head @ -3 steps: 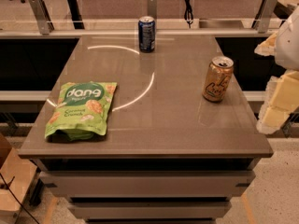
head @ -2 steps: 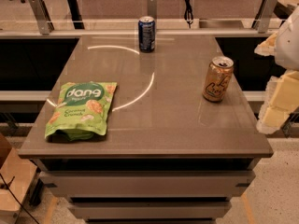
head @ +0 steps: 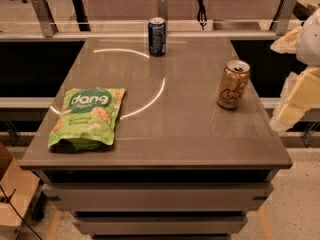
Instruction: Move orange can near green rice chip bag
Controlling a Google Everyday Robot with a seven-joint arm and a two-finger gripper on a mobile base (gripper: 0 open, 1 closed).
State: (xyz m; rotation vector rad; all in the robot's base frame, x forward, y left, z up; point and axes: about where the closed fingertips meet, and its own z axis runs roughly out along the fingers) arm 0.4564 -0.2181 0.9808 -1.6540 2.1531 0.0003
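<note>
Next, my gripper goes to the upper half of the orange can (head: 235, 78) and closes there, so the can stays upright when lifted.
The orange can (head: 233, 84) stands upright on the right side of the grey table (head: 175, 134), near its right edge. The green rice chip bag (head: 88, 116) lies flat at the table's front left, far from the can. My gripper (head: 294, 103) shows as pale cream parts at the right edge of the view, off the table's right side and a little right of the orange can, touching nothing. Much of it is cut off by the frame edge.
A dark blue can (head: 157, 36) stands upright at the back middle of the table. A railing with metal posts (head: 42, 15) runs behind the table. A cardboard box (head: 10, 194) sits on the floor at the front left.
</note>
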